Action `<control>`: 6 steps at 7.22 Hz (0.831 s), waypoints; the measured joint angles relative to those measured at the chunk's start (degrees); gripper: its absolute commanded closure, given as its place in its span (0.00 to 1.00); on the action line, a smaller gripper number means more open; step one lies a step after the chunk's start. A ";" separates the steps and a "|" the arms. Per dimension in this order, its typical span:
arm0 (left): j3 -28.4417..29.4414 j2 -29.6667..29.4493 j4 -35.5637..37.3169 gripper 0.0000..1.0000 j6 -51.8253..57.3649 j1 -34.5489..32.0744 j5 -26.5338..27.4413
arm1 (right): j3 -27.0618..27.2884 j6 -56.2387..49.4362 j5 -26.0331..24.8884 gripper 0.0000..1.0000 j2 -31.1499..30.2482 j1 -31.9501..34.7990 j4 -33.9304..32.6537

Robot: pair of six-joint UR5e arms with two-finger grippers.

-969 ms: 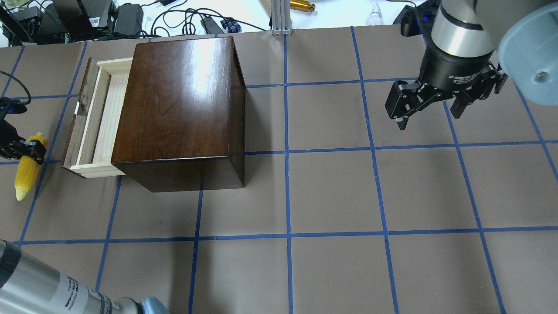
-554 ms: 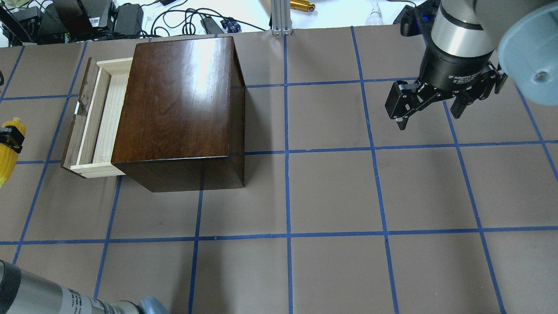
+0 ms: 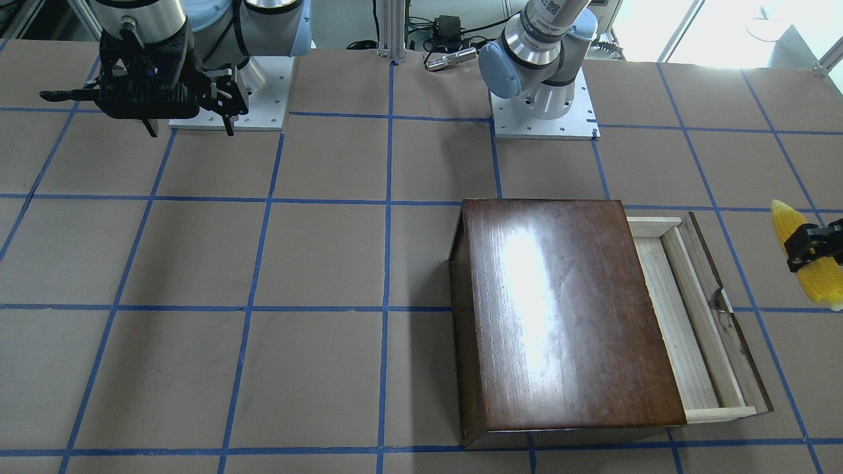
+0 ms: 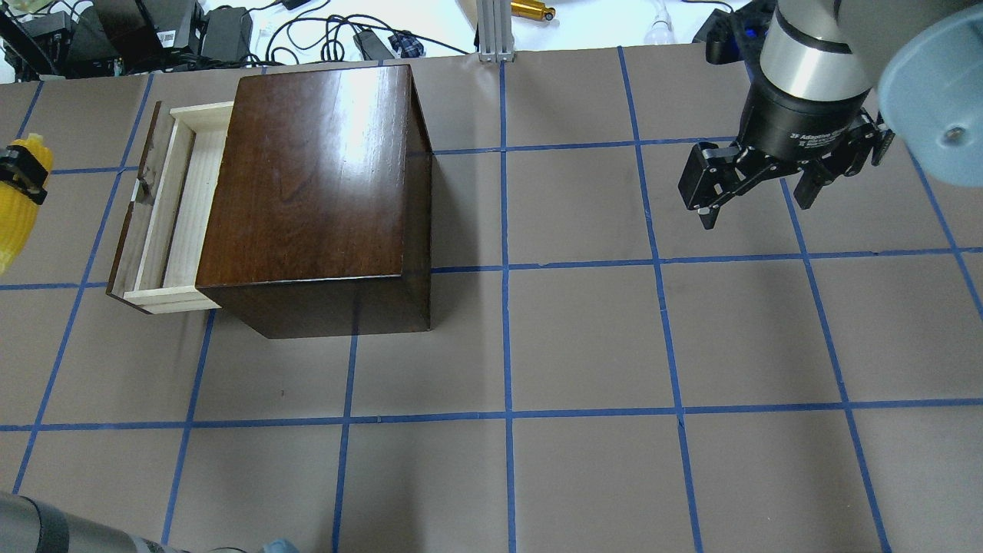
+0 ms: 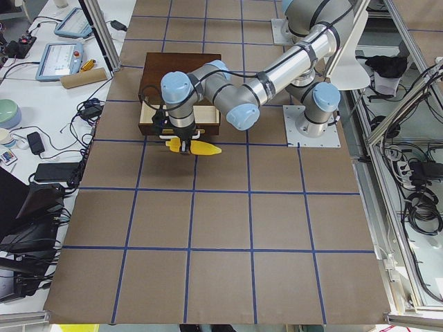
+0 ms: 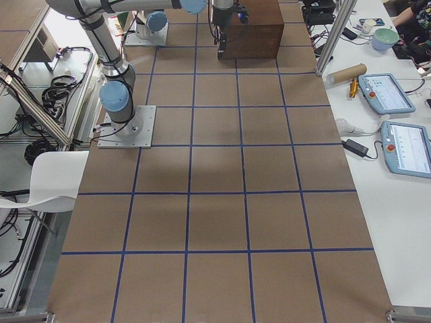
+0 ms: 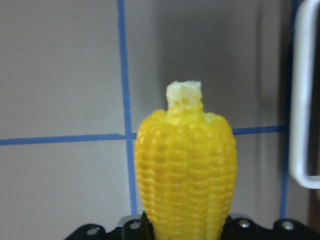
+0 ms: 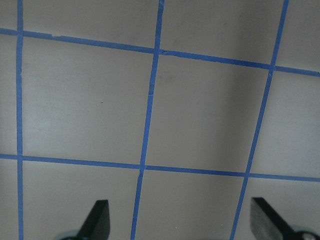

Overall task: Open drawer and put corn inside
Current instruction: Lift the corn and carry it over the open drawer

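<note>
I need to use my left gripper to release the corn inside the open drawer (image 3: 681,284), in the space between the box and the metal pull on the drawer's front.
The drawer (image 4: 173,207) of pale wood stands pulled partly out of the dark-brown box (image 4: 315,184), its metal pull (image 4: 140,188) facing left. It also shows in the front view (image 3: 691,316). My left gripper (image 4: 17,170) is shut on the yellow corn (image 4: 15,211) and holds it above the table, left of the drawer front and apart from it. The front view shows the corn (image 3: 813,263) in the gripper (image 3: 813,247). The left wrist view shows the corn (image 7: 185,170) with its pale stub end pointing away. My right gripper (image 4: 755,211) is open and empty, far right.
Blue tape lines grid the brown table (image 4: 584,338). Cables and power bricks (image 4: 223,31) lie beyond the far edge behind the box. An aluminium post (image 4: 491,31) stands at the back middle. The right wrist view shows only bare table (image 8: 200,115) below the open fingers.
My left gripper has lifted the corn off the table and carried it towards the table's far side, level with the drawer front. The right arm and the drawer have not moved.
</note>
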 measured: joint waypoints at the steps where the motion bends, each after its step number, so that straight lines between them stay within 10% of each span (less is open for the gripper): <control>1: 0.22 0.32 -0.33 1.00 -3.90 -3.45 -0.32 | 0.00 0.00 0.00 0.00 0.00 0.00 -0.02; 6: -1.53 -1.25 0.05 1.00 -19.54 -13.55 -3.68 | 0.00 0.00 0.00 0.00 0.04 0.00 0.01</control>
